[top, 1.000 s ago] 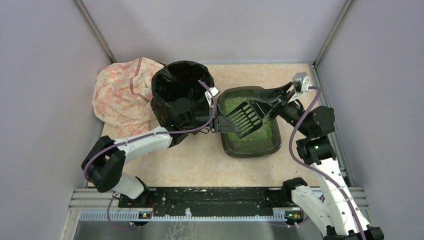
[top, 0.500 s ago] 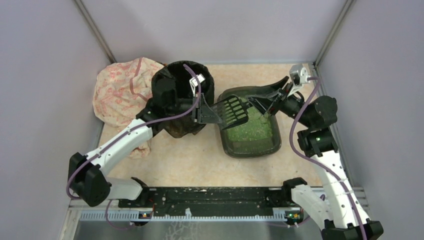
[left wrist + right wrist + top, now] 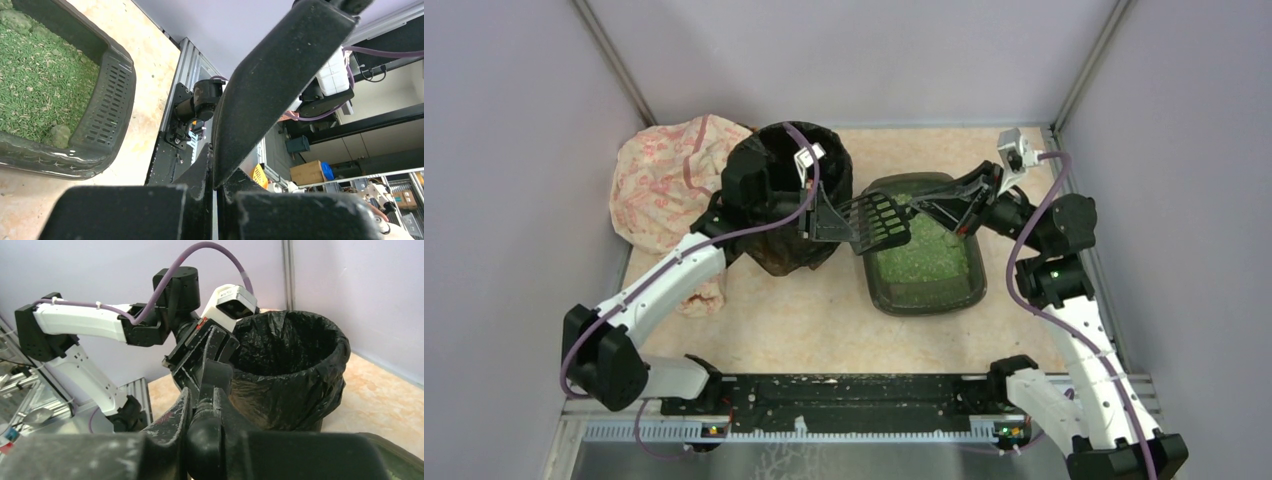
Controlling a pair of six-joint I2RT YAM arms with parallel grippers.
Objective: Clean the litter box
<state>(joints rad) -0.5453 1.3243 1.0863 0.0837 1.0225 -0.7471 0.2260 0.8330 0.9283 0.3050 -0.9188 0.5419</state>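
Observation:
The left gripper pinches only the corner of the slanting scoop head, so it should open and take the scoop head deeper (image 3: 255,107) before the right gripper opens.
The litter box (image 3: 924,303) holds green litter (image 3: 919,255) and sits right of the black-bagged bin (image 3: 769,165). A black slotted scoop (image 3: 876,222) hangs above the box's left rim, next to the bin. My left gripper (image 3: 819,215) is shut on the scoop's head edge. My right gripper (image 3: 949,205) is shut on the scoop's handle. In the left wrist view the scoop's wall (image 3: 280,75) fills the jaws (image 3: 217,185), with the litter box (image 3: 107,100) at the left. In the right wrist view the handle (image 3: 215,377) runs from my right gripper (image 3: 202,410) to the left gripper (image 3: 205,352) beside the bin (image 3: 290,360).
A pink patterned cloth bag (image 3: 669,185) lies left of the bin at the back left. Grey walls close in the table on three sides. The rail with the arm bases (image 3: 854,400) runs along the near edge.
The scoop has moved left from over the litter to the box's left rim, beside the bin. The left arm drew back toward the bin; the right arm reached after it.

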